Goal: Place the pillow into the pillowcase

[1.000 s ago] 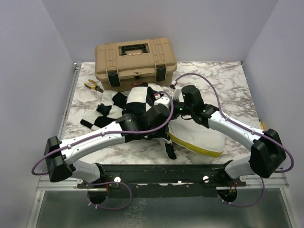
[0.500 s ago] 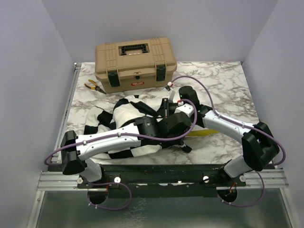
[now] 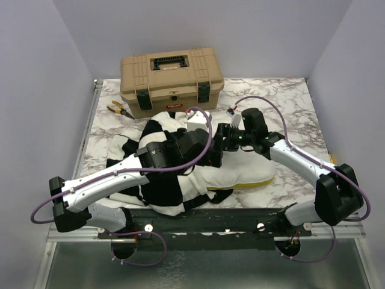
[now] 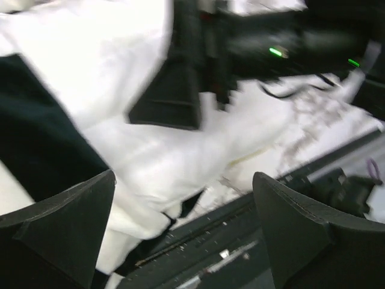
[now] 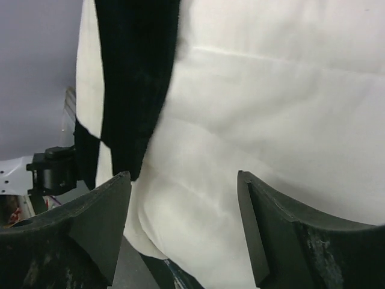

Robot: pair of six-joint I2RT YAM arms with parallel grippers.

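Next, my left gripper moves to the back edge of the pillowcase's opening point(image 3: 186, 124), close to the tan toolbox, and closes there.
The black and cream checkered pillowcase point(image 3: 157, 182) lies bunched at the table's front centre, covering the left end of the white pillow point(image 3: 248, 171). The pillow's yellow edge strip point(image 3: 231, 187) shows at the front. My left gripper point(image 3: 210, 158) hovers over the place where case and pillow meet. In the left wrist view it point(image 4: 183, 180) stands open, with my right gripper, the pillow point(image 4: 180, 159) and a black patch of the pillowcase point(image 4: 36, 138) beyond it. My right gripper point(image 3: 221, 137) is open just behind it, and the right wrist view shows it point(image 5: 183, 177) facing the pillow point(image 5: 271, 120) and a black band of the pillowcase point(image 5: 138, 72).
A tan toolbox point(image 3: 171, 81) stands shut at the back of the marble table point(image 3: 289, 102), close behind the pillowcase. Yellow-handled pliers point(image 3: 119, 108) lie to its left. The black mounting rail point(image 3: 204, 220) runs along the near edge. Grey walls enclose both sides.
Both grippers have gone from shut to open and let go of the fabric. My left gripper rose, while my right gripper dipped a little. The pillowcase now covers the pillow's left end.
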